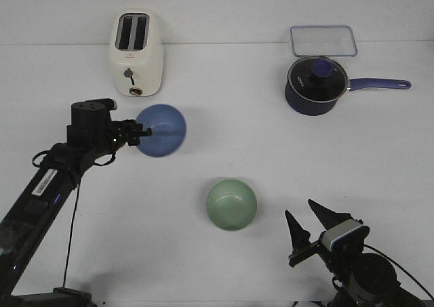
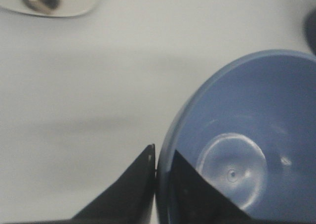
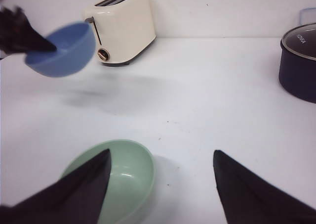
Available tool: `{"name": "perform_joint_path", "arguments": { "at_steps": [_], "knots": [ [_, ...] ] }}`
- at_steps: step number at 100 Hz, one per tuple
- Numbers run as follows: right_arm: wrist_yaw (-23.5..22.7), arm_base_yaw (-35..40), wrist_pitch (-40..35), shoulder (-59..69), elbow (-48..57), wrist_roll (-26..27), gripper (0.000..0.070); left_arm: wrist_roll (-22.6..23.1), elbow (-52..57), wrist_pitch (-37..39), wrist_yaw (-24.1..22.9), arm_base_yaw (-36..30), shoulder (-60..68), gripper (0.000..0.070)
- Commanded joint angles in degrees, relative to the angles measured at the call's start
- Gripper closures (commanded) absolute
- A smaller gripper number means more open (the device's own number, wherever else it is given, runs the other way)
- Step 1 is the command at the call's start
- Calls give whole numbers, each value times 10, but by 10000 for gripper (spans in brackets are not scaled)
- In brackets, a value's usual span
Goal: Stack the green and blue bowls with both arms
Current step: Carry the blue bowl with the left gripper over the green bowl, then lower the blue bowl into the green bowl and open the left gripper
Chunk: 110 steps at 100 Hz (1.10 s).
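Next, my left gripper lets go of the blue bowl inside the green bowl (image 1: pixel 231 204) at the front center.
My left gripper (image 1: pixel 140 133) is shut on the rim of the blue bowl (image 1: pixel 163 130) and holds it lifted off the table, left of centre. In the left wrist view one finger is inside the blue bowl (image 2: pixel 247 150) and one outside its rim, around my left gripper (image 2: pixel 162 152). The blue bowl also shows in the right wrist view (image 3: pixel 64 50), with its shadow on the table below. The green bowl (image 1: pixel 232 204) sits upright on the table at centre front. My right gripper (image 1: pixel 305 220) is open and empty, right of the green bowl (image 3: pixel 126 177).
A cream toaster (image 1: pixel 136 52) stands at the back left, behind the blue bowl. A navy saucepan with a glass lid (image 1: pixel 315 85) and a clear lidded container (image 1: pixel 323 41) stand at the back right. The table is white (image 1: pixel 217 165).
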Motion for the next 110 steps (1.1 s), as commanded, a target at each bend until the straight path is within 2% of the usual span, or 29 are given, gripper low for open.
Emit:
{"name": "perform_joint_path", "arguments": {
  "at_steps": [1,11,20,36,51,75,78,81,89,94,100,110],
  "knots": [
    [4,5,8,3,4,-5,292,17,6,-22,5,-43,2,691],
    [3,5,8,3,4,-5,291,15,3,-37,5,-119,-5,691],
    [3,5,8,3,4,-5,291,-6,-8,-20,1,-193,0,691],
    [4,5,8,3,4,-5,291,-30,-28,2,-51,-294,31,691],
    [3,5,7,3,4,-5,292,-33,-29,2,-65,-334,67,691],
    [3,5,7,3,4,-5,291,-35,-29,-7,-80,-338,78,678],
    [3,5,6,3,4,-5,291,-33,-29,-7,-80,-338,78,662],
    [3,5,6,3,4,-5,291,-33,-29,-7,-81,-338,78,616],
    [3,5,6,3,4,-5,291,-33,-29,-6,-84,-338,78,432],
    [3,5,6,3,4,-5,291,-33,-29,-5,-93,-338,78,352],
    [3,5,7,3,4,-5,291,-29,-29,-5,-99,-337,75,329],
    [3,5,7,3,4,-4,291,-19,-29,-3,-104,-330,57,329]
  ]
}}
